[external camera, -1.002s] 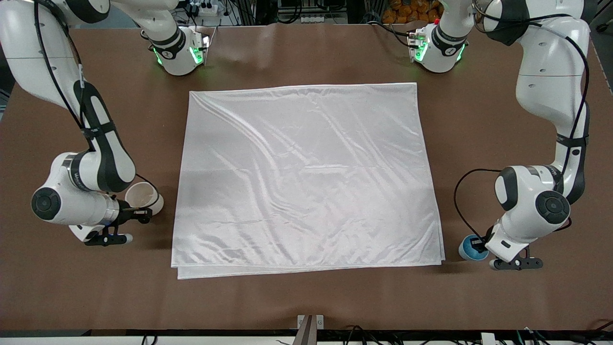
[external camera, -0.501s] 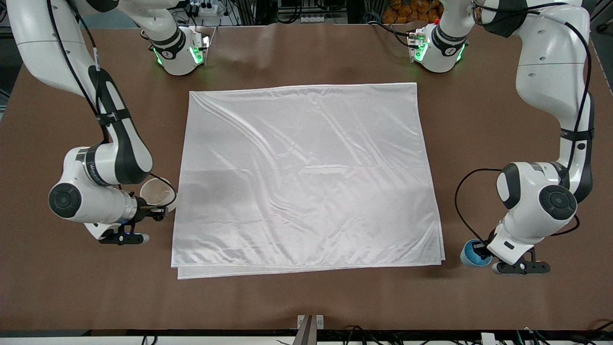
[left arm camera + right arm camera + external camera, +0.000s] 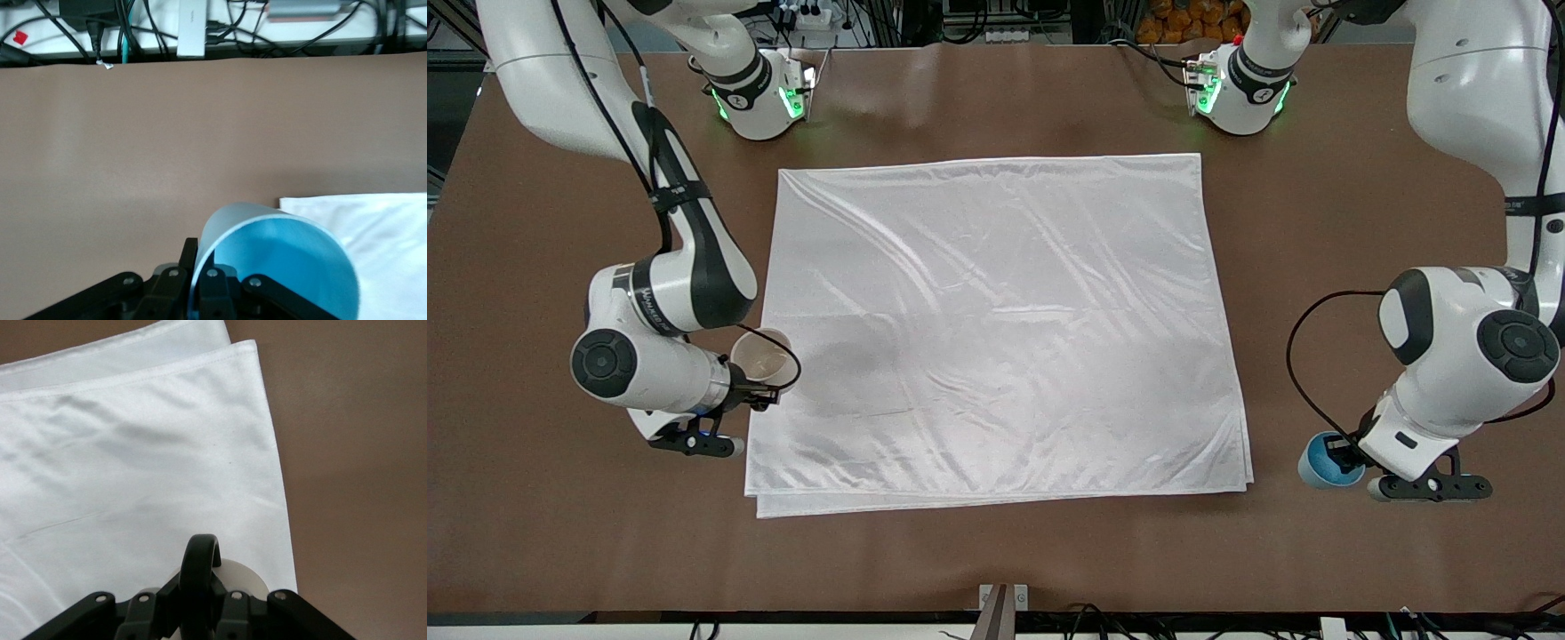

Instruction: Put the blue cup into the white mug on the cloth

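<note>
My right gripper is going to put the white mug, now tilted over the cloth's edge, down near the middle of the shiny white cloth (image 3: 971,352).
The white mug (image 3: 763,356) hangs tilted over the cloth's edge at the right arm's end. My right gripper (image 3: 758,393) is shut on its black loop handle (image 3: 200,568), and a bit of the cream body (image 3: 248,577) shows past the fingers. The shiny white cloth (image 3: 996,329) lies flat in the middle of the table. The blue cup (image 3: 1323,462) is over bare table beside the cloth's corner, at the left arm's end. My left gripper (image 3: 199,283) is shut on the cup's rim, one finger inside the bright blue interior (image 3: 287,267).
The brown table (image 3: 1316,249) surrounds the cloth on all sides. Both arm bases with green lights (image 3: 763,100) (image 3: 1234,89) stand at the table's edge farthest from the front camera. A small metal bracket (image 3: 1003,597) sits at the nearest edge.
The right arm has carried the white mug from over bare table toward the cloth, reaching its edge. The left arm has shifted the blue cup slightly away from the cloth.
</note>
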